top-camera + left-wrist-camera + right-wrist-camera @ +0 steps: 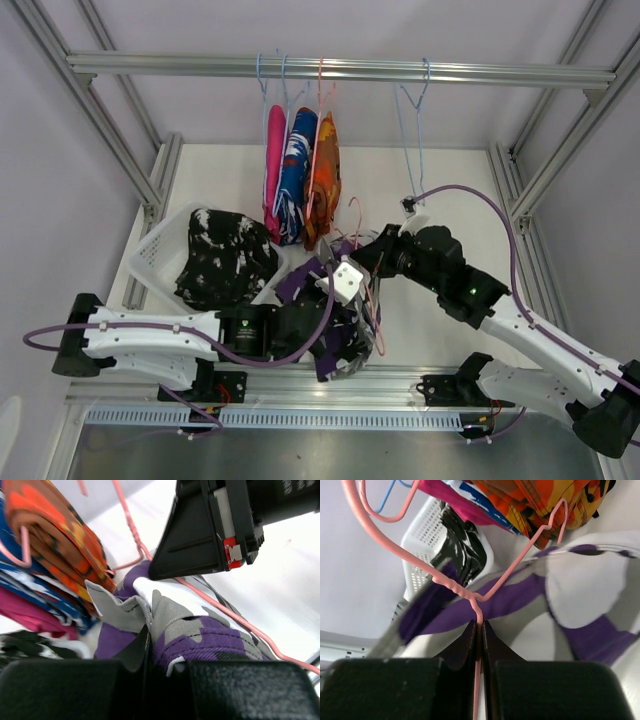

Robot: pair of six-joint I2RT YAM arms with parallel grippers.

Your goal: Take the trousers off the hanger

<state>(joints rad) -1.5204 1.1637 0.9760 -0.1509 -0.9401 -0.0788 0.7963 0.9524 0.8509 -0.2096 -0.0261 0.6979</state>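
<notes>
My left gripper will open, back off and take the trousers' near end [345, 366] before pulling, because the trousers bunch up around the hanger's wire where it pinches.
The dark purple-white patterned trousers [300, 285] hang bunched on a pink wire hanger [378, 330] low over the table between both arms. My left gripper [338, 312] is shut on a fold of this cloth [200, 635], jaws [147, 637] pinching it. My right gripper [368, 262] is shut on the hanger's wire neck [479, 615], just above the cloth [580, 580]. Plain pink [272, 165], blue-white-red [295, 170] and orange [325, 185] trousers hang on the rail. The black white-specked trousers [225, 255] lie in a basket.
A white plastic basket [165, 250] stands at the left of the table. An empty blue wire hanger [412, 130] hangs on the aluminium rail [480, 72] at the right. Frame posts stand at both sides. The right arm's body [215, 525] is close above my left gripper.
</notes>
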